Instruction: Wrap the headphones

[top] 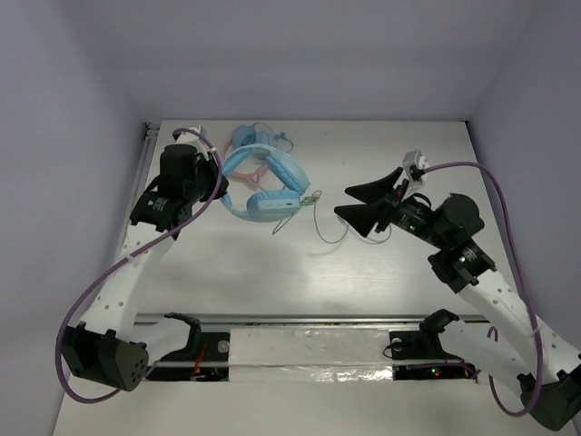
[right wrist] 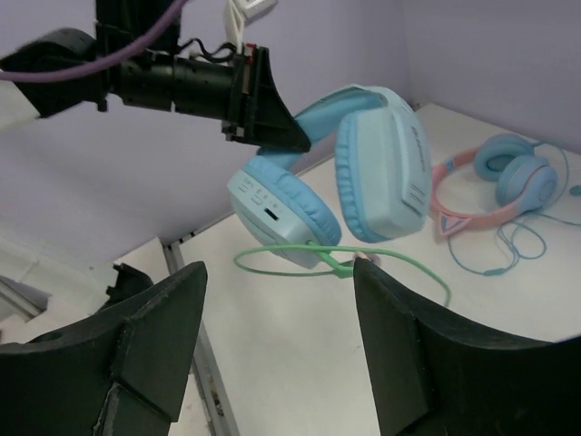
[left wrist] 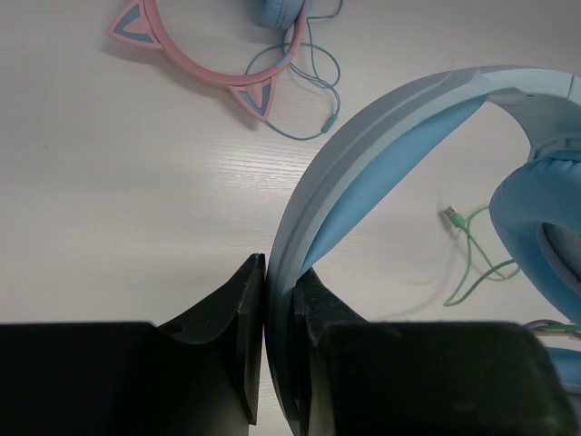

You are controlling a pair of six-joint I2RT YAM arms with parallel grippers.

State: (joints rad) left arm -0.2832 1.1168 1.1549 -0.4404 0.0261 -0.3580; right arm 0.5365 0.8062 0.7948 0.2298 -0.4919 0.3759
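Note:
The green cable's loop (top: 345, 233) (right wrist: 283, 246), a short way out from the lower cup of the light-blue headphones, is the next thing my right gripper needs to close on.
The large light-blue headphones (top: 265, 189) hang by their headband (left wrist: 381, 136) from my left gripper (top: 218, 173), which is shut on the band (left wrist: 280, 282). In the right wrist view both padded cups (right wrist: 381, 163) dangle above the table. The thin green cable (right wrist: 300, 265) loops under the lower cup (right wrist: 281, 213) and trails onto the table (top: 320, 218). My right gripper (top: 345, 202) is to the right of the cups, open and empty. Its fingers are spread wide just short of the cable loop (right wrist: 280, 272).
A smaller blue-cupped pair with a pink cat-ear headband (top: 247, 138) lies at the back, just behind the held headphones (left wrist: 209, 64). Its thin blue cord (right wrist: 508, 250) curls on the table. A metal rail (top: 309, 318) and foil strip (top: 309, 352) run along the near edge.

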